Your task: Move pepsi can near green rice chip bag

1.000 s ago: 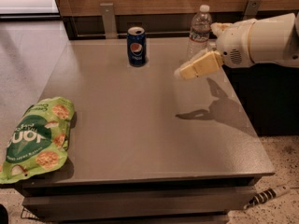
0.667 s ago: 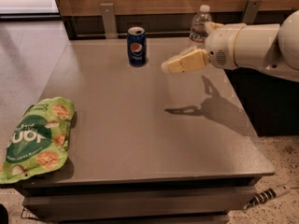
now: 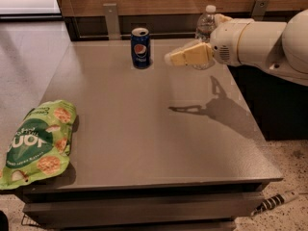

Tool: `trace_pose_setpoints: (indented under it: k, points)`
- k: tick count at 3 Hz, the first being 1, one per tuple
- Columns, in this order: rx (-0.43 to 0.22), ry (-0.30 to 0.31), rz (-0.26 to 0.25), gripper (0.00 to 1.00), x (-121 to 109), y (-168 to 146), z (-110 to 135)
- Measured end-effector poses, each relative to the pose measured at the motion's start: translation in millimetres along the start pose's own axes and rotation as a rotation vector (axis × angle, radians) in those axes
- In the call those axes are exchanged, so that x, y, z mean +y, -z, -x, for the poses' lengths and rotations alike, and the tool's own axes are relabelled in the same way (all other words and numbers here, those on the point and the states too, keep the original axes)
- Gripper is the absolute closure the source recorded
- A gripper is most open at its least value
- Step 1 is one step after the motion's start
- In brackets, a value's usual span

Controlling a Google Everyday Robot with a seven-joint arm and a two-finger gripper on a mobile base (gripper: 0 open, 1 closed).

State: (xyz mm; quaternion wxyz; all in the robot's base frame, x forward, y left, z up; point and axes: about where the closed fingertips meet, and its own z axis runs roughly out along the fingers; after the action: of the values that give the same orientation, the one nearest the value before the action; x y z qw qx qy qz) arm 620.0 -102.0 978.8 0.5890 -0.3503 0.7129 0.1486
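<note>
My gripper is due at the pepsi can next. It should close around the middle of its dark blue body point(image 3: 141, 51), just below the can's silver top.
The pepsi can point(image 3: 140, 47), dark blue with a silver top, stands upright at the far middle of the grey table point(image 3: 144, 129). The green rice chip bag point(image 3: 38, 143) lies flat at the table's front left corner, partly over the edge. My gripper point(image 3: 169, 58) hangs in the air just right of the can, apart from it, with its yellowish fingers pointing left toward it. It holds nothing.
A clear plastic water bottle point(image 3: 207, 23) stands at the far right, partly behind my white arm point(image 3: 260, 42). A wooden wall with metal brackets runs behind the table. A power strip point(image 3: 276, 201) lies on the floor at the front right.
My gripper and arm have moved slightly left and up, a little closer to the pepsi can. The can and the bag have not moved.
</note>
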Motion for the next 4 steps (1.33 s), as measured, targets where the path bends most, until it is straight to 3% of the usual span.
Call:
trace_pose_setpoints:
  k: [1, 3, 4]
  points:
    - [-0.003, -0.013, 0.004, 0.00, -1.1, -8.1, -1.4]
    - [-0.100, -0.123, 0.043, 0.00, -6.2, -96.4, -23.9]
    - [-0.124, -0.151, 0.050, 0.00, -6.1, -123.8, -33.7]
